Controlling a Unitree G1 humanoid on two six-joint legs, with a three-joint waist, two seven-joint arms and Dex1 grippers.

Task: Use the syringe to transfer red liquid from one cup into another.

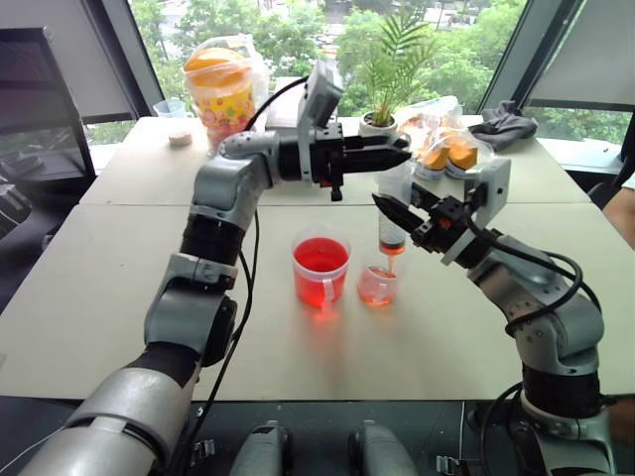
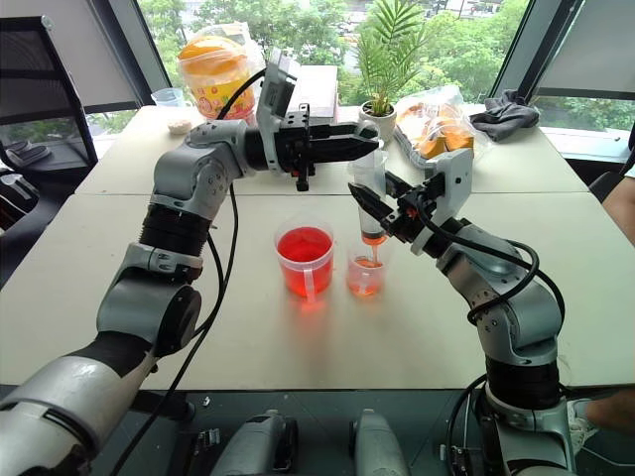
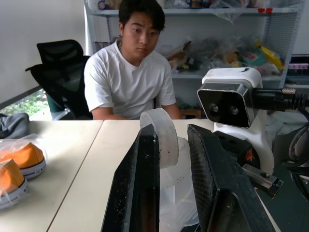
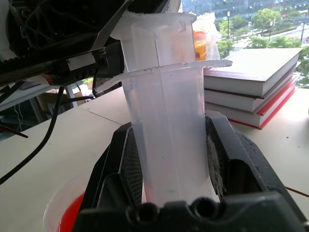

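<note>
Next, my right gripper lets go of the syringe on the table [image 1: 462,270] next to the smaller cup, away from the larger cup.
The clear syringe [image 1: 393,236] stands upright, its orange-red tip just above the smaller pale pink cup [image 1: 378,286] at mid-table. My right gripper [image 1: 389,210] is shut on the syringe barrel [image 4: 169,145], coming in from the right. Reaching across from the left, my left gripper [image 1: 400,150] is shut on the plunger's top disc [image 3: 161,135]. Red liquid [image 1: 319,256] fills the larger handled cup [image 1: 320,273], which stands just left of the smaller cup. Some red liquid shows low in the barrel.
At the back of the table stand a potted plant [image 1: 382,117], an orange patterned bag [image 1: 220,87], wrapped orange items [image 1: 446,151], a grey cloth [image 1: 503,124] and a stack of books [image 4: 256,77]. A person [image 3: 130,82] sits at the table's right side.
</note>
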